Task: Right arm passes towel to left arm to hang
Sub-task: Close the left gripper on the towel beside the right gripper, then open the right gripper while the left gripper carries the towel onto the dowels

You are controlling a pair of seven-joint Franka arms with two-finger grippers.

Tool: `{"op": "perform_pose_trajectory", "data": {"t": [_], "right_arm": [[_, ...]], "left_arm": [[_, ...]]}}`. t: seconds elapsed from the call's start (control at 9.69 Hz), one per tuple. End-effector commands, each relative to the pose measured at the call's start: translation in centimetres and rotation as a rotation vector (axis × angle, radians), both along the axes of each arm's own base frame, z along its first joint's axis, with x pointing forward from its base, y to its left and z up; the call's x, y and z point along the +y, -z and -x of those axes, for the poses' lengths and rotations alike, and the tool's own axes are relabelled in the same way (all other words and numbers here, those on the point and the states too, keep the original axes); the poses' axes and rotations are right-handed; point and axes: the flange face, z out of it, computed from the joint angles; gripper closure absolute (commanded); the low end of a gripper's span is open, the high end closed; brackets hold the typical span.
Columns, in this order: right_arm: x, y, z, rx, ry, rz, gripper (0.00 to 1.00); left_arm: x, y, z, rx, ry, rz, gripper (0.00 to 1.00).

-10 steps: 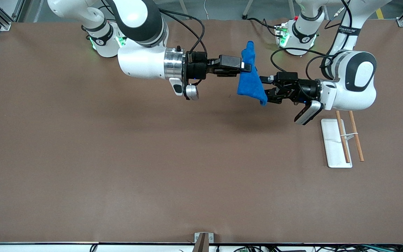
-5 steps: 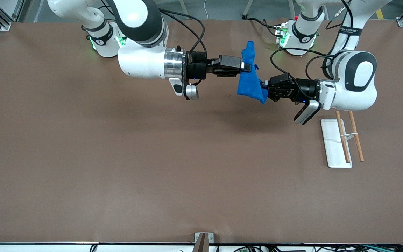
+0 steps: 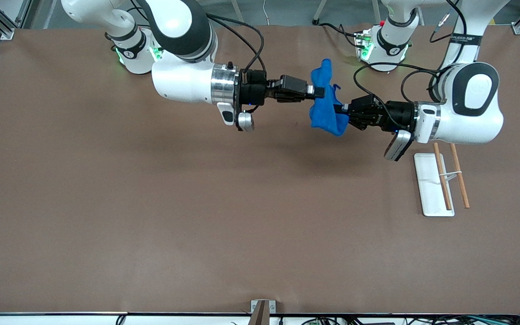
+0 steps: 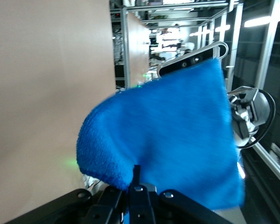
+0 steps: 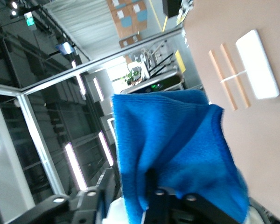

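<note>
My left gripper has the blue towel. It will let go of it across the wooden sticks (image 3: 439,180) above the white base.
The bright blue towel (image 3: 325,108) hangs in the air over the table's middle, between the two grippers. My left gripper (image 3: 345,116) is shut on the towel's lower corner; in the left wrist view the towel (image 4: 168,135) fills the space just past the left gripper (image 4: 136,186). My right gripper (image 3: 318,92), on the arm with the silver collar, is at the towel's upper part. Its fingers stand apart, and a fold of the towel (image 5: 177,140) lies loosely between them at the right gripper (image 5: 128,179).
A flat white base (image 3: 428,189) with two wooden sticks (image 3: 460,176) tied across it lies on the table toward the left arm's end, below the left arm's wrist. It also shows as the white base (image 5: 256,65) in the right wrist view.
My left gripper closed on the towel's lower corner. Then my right gripper's fingers parted. The left arm drew back slightly toward its end and the towel bunched up.
</note>
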Motion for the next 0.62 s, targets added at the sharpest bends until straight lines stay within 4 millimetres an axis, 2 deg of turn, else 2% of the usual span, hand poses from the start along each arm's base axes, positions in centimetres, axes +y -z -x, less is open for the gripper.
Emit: {"op": "perform_pose_trajectory", "data": {"t": [0.0, 0.1, 0.41, 0.52], "right_arm": [[-1.2, 2.7, 0.3, -0.036, 0.003, 0.125, 0.0], [-2.1, 4.1, -0.1, -0.055, -0.007, 0.18, 0.0], [-5.1, 4.4, -2.5, -0.18, -0.046, 0.334, 0.0], [-6.4, 5.5, -3.1, -0.214, -0.066, 0.41, 0.0]], "left_arm": [[1.0, 0.9, -1.0, 0.001, 0.02, -0.119, 1.0], [1.5, 0.6, -1.3, -0.016, 0.026, -0.166, 1.0], [4.3, -1.7, -3.6, -0.085, 0.029, -0.411, 1.0], [5.1, -1.2, -5.0, -0.106, 0.064, -0.503, 1.0]]}}
